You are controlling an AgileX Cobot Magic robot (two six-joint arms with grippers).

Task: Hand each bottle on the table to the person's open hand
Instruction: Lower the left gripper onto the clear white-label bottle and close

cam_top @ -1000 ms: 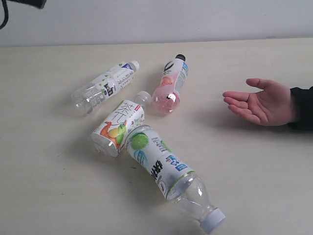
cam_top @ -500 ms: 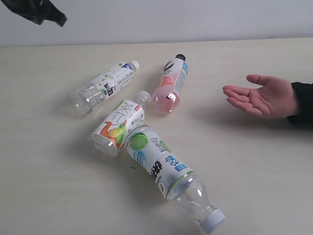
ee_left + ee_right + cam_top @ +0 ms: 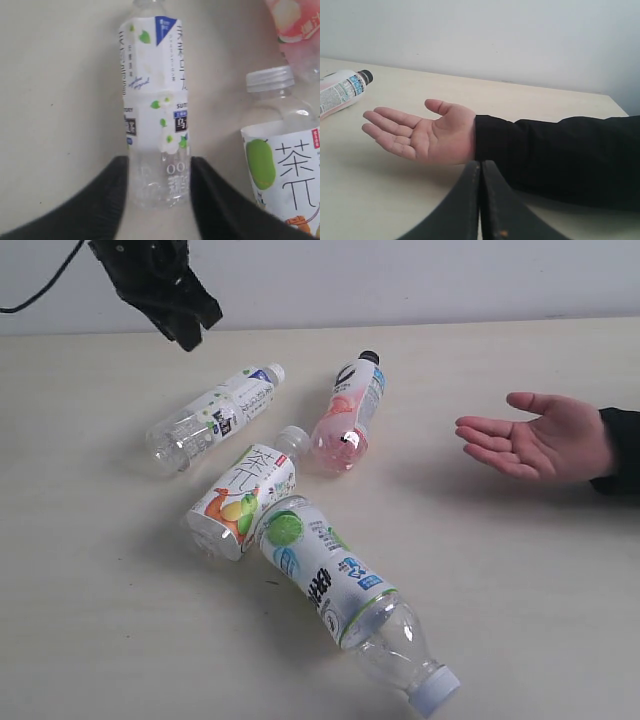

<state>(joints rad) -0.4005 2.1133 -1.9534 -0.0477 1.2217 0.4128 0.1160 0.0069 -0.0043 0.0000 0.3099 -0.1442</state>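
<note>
The slim bottle is next for my left gripper, which should go to it and close on the lower end of its white label (image 3: 213, 416) (image 3: 157, 131), beside the bottle's clear base.
Four bottles lie on the pale table (image 3: 520, 580): the slim white-labelled one (image 3: 213, 416) at the back left, the pink one with a black cap (image 3: 348, 415), the orange-fruit one (image 3: 243, 495) and the lime-pictured one (image 3: 335, 585) in front. My left gripper (image 3: 188, 328) hangs open above and behind the slim bottle (image 3: 155, 115); in the left wrist view its fingers (image 3: 159, 165) frame that bottle's clear base. The person's open hand (image 3: 540, 445) rests palm up at the right. My right gripper (image 3: 480, 165) is shut and empty, close to the hand (image 3: 425, 135) and its dark sleeve.
A pale wall runs behind the table's far edge. The orange-fruit bottle (image 3: 282, 160) and the pink bottle (image 3: 297, 30) lie close beside the slim one. The dark sleeve (image 3: 560, 155) stretches across the table in front of my right gripper.
My left gripper has come in from the top left corner, moving right and down towards the slim bottle. The bottles have not moved; the hand shifted slightly.
</note>
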